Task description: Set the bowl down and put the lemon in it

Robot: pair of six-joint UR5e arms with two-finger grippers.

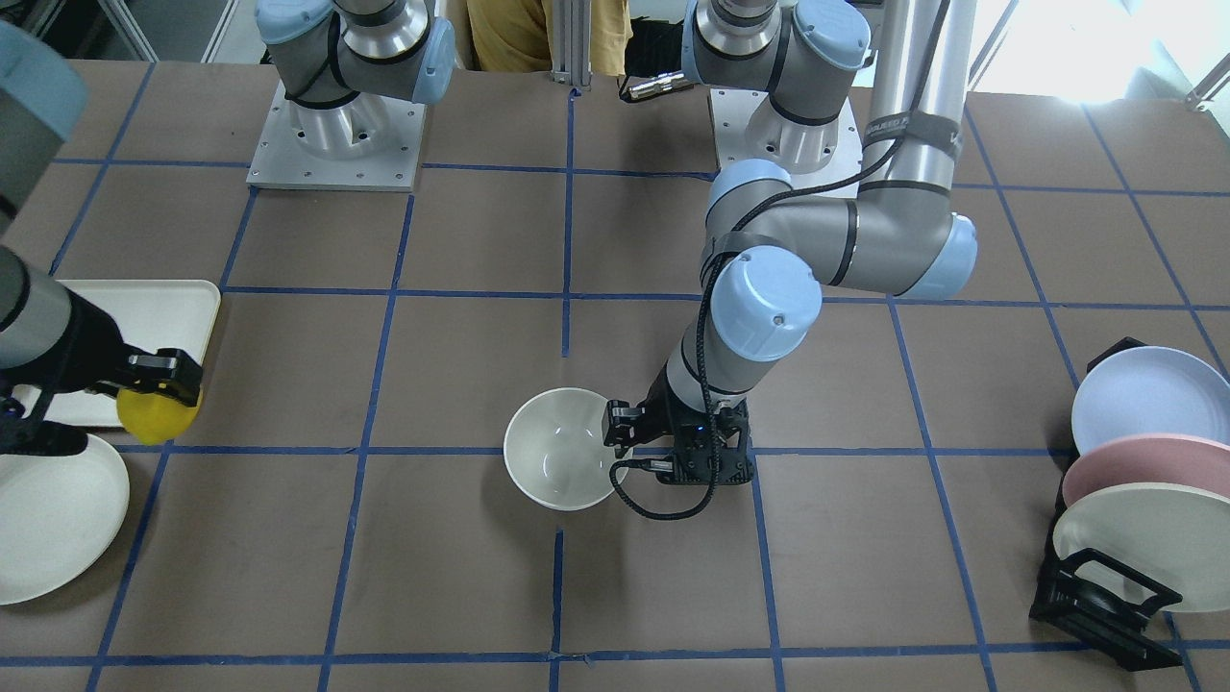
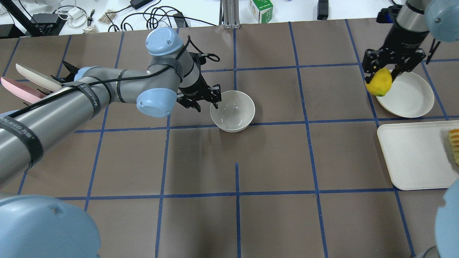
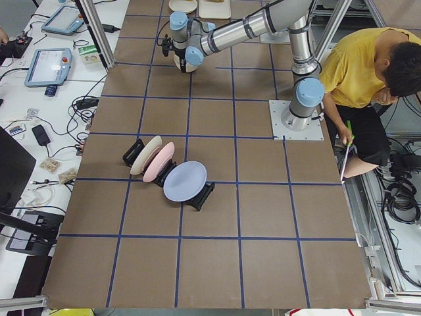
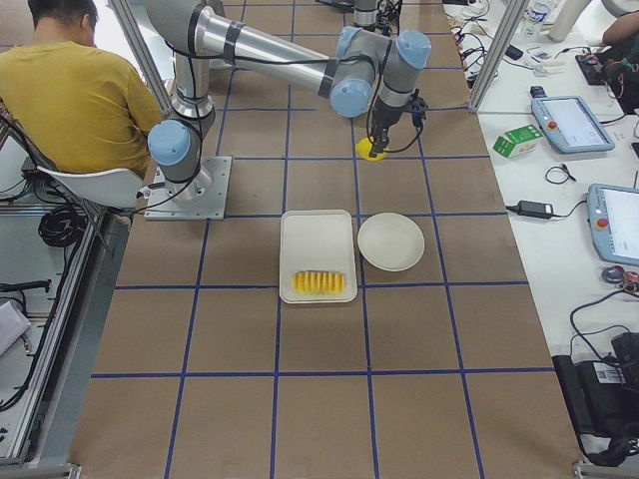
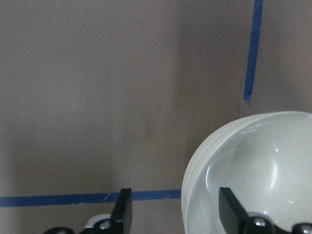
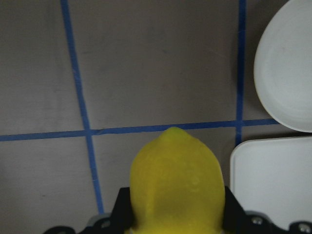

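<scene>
My right gripper needs to let go of the yellow lemon on the inside bottom of the off-white bowl [image 1: 573, 466].
The off-white bowl [image 1: 562, 452] [image 2: 232, 111] stands upright on the brown table near its middle. My left gripper [image 2: 215, 98] [image 1: 620, 434] is open at the bowl's rim. In the left wrist view one finger [image 5: 124, 209] is outside the bowl [image 5: 253, 170] and the other is inside it, with the rim between them. My right gripper [image 2: 382, 71] [image 1: 163, 384] is shut on the yellow lemon [image 2: 379, 82] [image 1: 154, 415] [image 6: 175, 180]. It holds the lemon above the table, beside the off-white plate and far from the bowl.
An off-white plate [image 2: 407, 95] [image 1: 53, 519] and a white tray [image 2: 412, 157] holding a ridged piece of bread [image 2: 453, 143] lie by the right arm. A black rack with three plates [image 1: 1134, 500] [image 3: 171, 174] stands on the left arm's side. A person sits behind the robot.
</scene>
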